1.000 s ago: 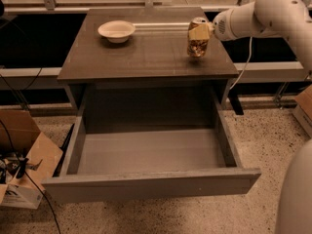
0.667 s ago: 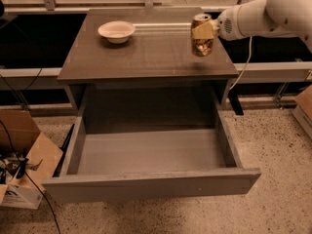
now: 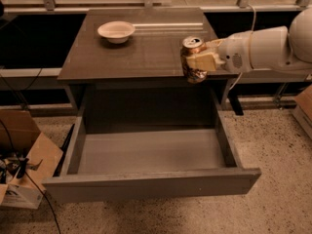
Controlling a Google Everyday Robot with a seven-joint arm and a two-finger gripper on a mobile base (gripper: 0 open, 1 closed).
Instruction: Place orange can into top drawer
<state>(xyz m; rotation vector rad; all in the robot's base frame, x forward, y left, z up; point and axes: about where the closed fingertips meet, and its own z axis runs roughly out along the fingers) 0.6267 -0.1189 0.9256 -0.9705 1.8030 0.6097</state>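
Observation:
The robot's gripper should set the orange can, still held upright above the drawer, down on the top drawer's bottom, around the middle (image 3: 168, 156) and nearer the front side of the drawer.
The orange can (image 3: 193, 58), gold-brown with a silver pull-tab top, is held upright in my gripper (image 3: 201, 61), which is shut around its middle. The white arm reaches in from the right. The can hangs in the air over the front right edge of the cabinet top, above the back right part of the top drawer (image 3: 146, 152). The drawer is pulled fully open toward me, wide and shallow with grey inner walls, and nothing lies in it.
A white bowl (image 3: 116, 31) sits on the grey cabinet top (image 3: 136, 52) at the back left. Cardboard boxes (image 3: 24, 165) and cables lie on the floor at left. A railing and glass run behind the cabinet.
My gripper has carried the can forward through the air, from above the front right part of the top to above its front edge.

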